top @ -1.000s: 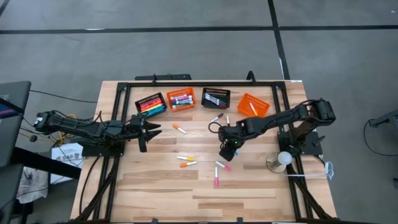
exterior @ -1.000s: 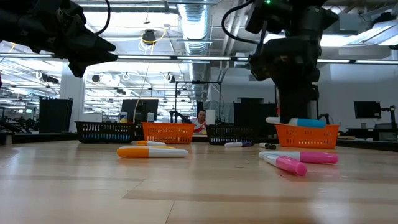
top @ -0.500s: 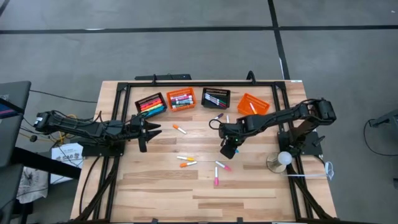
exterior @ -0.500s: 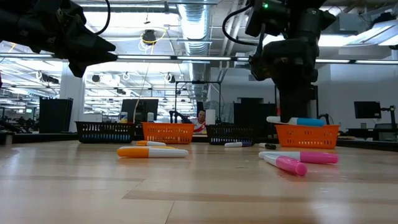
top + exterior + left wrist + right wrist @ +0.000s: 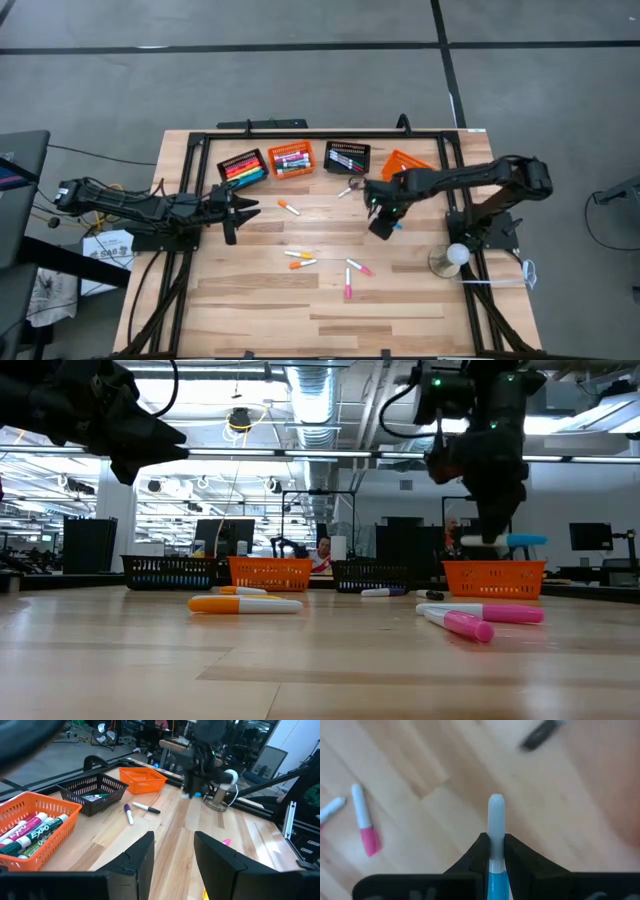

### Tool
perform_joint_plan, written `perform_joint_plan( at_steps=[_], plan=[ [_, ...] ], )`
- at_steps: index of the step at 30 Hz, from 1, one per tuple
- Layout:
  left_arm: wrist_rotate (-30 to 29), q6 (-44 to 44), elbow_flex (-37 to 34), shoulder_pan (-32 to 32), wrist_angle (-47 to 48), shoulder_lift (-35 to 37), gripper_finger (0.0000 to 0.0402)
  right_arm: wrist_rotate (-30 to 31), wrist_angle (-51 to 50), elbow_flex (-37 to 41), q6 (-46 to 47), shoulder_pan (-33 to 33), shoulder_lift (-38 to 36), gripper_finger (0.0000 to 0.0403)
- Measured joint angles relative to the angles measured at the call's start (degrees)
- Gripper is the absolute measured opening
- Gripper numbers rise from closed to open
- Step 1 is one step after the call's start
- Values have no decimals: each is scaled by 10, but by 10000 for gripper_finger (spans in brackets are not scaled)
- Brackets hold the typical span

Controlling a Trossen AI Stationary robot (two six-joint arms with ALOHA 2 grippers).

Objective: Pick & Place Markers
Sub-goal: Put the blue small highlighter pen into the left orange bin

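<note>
The robot's right gripper will release the blue-capped marker inside the orange basket at the end of the row [image 5: 408, 178].
My right gripper [image 5: 382, 226] is shut on a marker with a white barrel and a blue cap [image 5: 525, 541], held above the table near the right-hand orange basket [image 5: 407, 167]. The marker also shows in the right wrist view [image 5: 496, 817]. My left gripper [image 5: 240, 210] is open and empty above the table's left part, near the left black basket [image 5: 243, 167]. Loose markers lie flat on the wood: orange-capped ones [image 5: 300, 260], pink-capped ones [image 5: 352, 275], one more orange-capped [image 5: 290, 208], and a purple one [image 5: 348, 189]. My right gripper pinches the marker between its two fingers on the white barrel, right beside the blue cap [image 5: 496, 862]. The fingers come from above, pointing down, and lie across the marker. The marker lies about level in the hold, lifted clear of the table [image 5: 495, 541].
Four slotted baskets stand in a row at the far edge: black [image 5: 243, 167], orange [image 5: 291, 158], black [image 5: 347, 157] and orange. A round white lamp-like thing [image 5: 455, 256] stands at the right edge. Bare wood [image 5: 270, 310] lies toward the near edge.
My right gripper has risen a little and gone toward the table's right and far edges, toward the right-hand orange basket, carrying the blue-capped marker, which stays about level and clear of the table.
</note>
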State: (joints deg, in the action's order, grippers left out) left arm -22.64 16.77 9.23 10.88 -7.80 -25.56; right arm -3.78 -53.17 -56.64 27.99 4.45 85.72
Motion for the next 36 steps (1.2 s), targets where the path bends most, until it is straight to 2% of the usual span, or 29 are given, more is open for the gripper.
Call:
perform_joint_plan(
  at_steps=[9,16,25,36],
  plan=[
    [0,0,0,0,-1,-4,138,53,-80,0,-59,109,-111,36],
    [0,1,0,0,-2,-4,138,90,-85,0,-142,215,-133,38],
    [0,2,0,0,-4,-4,138,100,-11,0,-217,321,-79,37],
    [0,2,0,0,-4,-4,138,98,3,0,-255,371,39,42]
  ],
)
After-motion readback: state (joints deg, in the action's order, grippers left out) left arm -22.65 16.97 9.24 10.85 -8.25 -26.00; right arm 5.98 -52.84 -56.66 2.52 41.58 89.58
